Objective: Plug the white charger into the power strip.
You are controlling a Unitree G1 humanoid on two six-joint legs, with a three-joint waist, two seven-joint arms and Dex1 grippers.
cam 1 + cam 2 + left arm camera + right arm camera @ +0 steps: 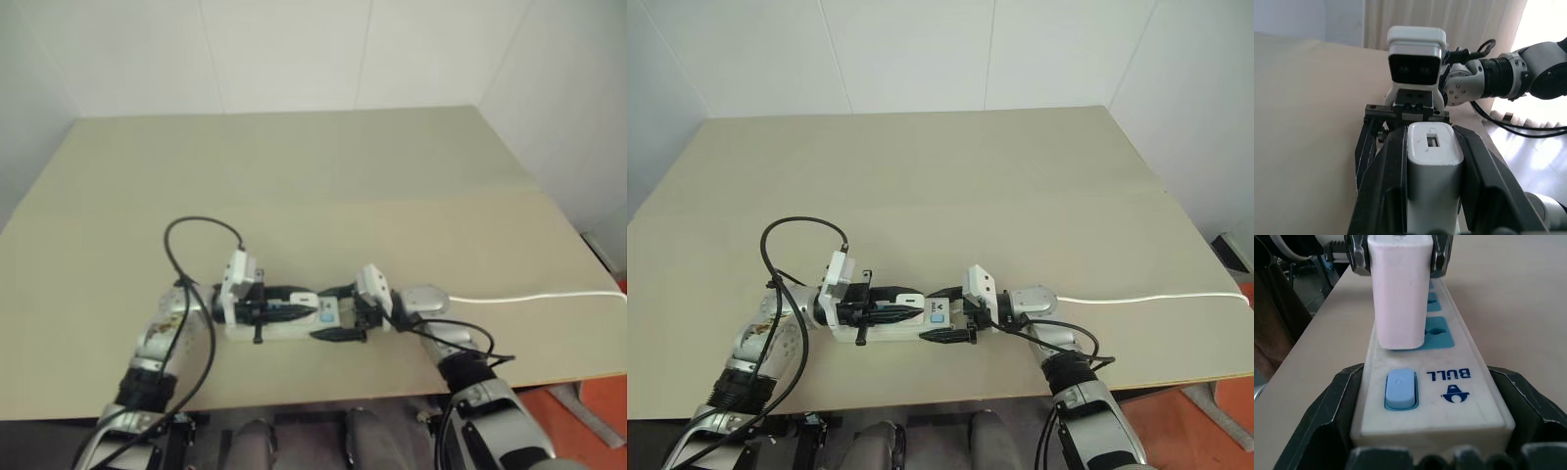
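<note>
Next, my left gripper releases the white charger upright in the blue socket (299, 306) nearest the power strip's switch.
The power strip (884, 332) lies on the table near its front edge, with its blue switch (1399, 389) toward my right arm. My right gripper (942, 314) is shut on that switch end, one black finger (1327, 421) on each side. The white charger (1399, 289) stands upright on the blue socket face (1440, 333) nearest the switch. Its lower end meets the socket and its prongs are hidden. My left gripper (1430, 131) is shut on the white charger (1432, 166) from the other side, pointing toward the right gripper.
The strip's thin white cord (1156, 299) runs to the right and off the table edge. The beige table (921, 176) stretches back to white walls. Its front edge lies just below both grippers. A black cable (784, 245) loops above my left wrist.
</note>
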